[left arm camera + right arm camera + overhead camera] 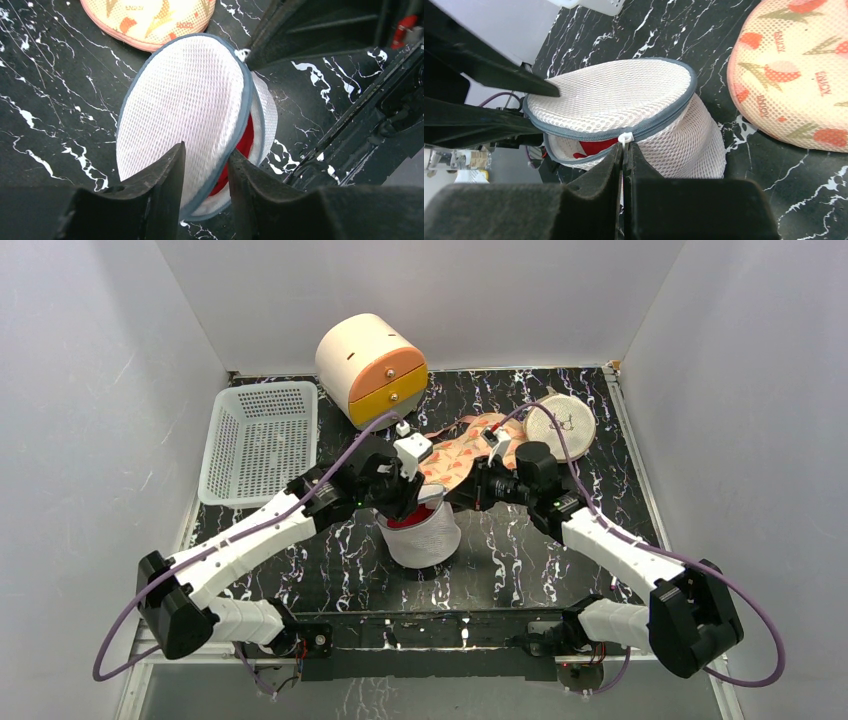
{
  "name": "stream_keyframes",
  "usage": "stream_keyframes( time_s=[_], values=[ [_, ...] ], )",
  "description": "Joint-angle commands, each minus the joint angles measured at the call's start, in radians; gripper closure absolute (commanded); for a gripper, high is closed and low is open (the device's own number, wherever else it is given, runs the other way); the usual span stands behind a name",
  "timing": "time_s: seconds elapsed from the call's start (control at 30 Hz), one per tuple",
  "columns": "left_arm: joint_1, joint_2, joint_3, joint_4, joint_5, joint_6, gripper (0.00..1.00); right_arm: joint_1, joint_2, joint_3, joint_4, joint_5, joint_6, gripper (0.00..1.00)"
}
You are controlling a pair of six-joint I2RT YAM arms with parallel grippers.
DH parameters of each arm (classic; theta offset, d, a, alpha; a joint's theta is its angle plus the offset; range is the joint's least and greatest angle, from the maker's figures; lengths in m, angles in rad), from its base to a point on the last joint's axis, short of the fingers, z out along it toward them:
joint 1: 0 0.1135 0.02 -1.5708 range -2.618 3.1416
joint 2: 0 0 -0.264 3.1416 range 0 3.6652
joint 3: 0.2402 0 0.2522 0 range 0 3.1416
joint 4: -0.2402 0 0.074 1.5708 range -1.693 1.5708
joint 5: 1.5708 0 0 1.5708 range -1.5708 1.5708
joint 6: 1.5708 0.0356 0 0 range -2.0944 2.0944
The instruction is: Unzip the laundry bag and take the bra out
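Observation:
The loose lid hides most of the red bra, so next my left gripper pinches the lid's rim (210,177) and folds it back while my right gripper pulls the zipper.
The laundry bag (428,538) (190,100) (624,95) stands on the black marbled table, white mesh with a blue-grey zip band. Its round lid is partly unzipped and lifted at one side. The red bra (246,145) (596,148) shows in that gap. My left gripper (206,156) (400,492) straddles the lid's rim with its jaws apart, one finger over the lid and one in the gap. My right gripper (624,148) (478,486) is shut on the white zipper pull (625,138) at the bag's side.
A peach patterned pouch (462,455) (150,17) (794,75) lies just behind the bag. A flat beige mesh pouch (560,425) is at the back right. A white perforated basket (258,440) sits at the left, and a cream and orange drawer box (372,368) behind.

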Motion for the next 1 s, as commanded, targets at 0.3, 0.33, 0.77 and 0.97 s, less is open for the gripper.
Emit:
stream_keyframes(
  time_s=[0.3,0.33,0.77,0.97],
  values=[
    [-0.006,0.098,0.065,0.026,0.054,0.001,0.62,0.081,-0.03,0.022,0.083,-0.037,-0.003,1.0],
    [-0.007,0.102,0.066,0.03,0.06,0.001,0.65,0.085,-0.028,0.024,0.081,-0.035,-0.004,1.0],
    [-0.012,-0.055,0.045,-0.006,0.004,0.097,1.0,-0.02,-0.04,-0.006,0.062,0.021,0.018,1.0],
    [-0.012,-0.162,-0.006,0.036,0.061,0.12,1.0,-0.117,0.007,-0.015,0.085,-0.086,0.024,1.0]
  ],
)
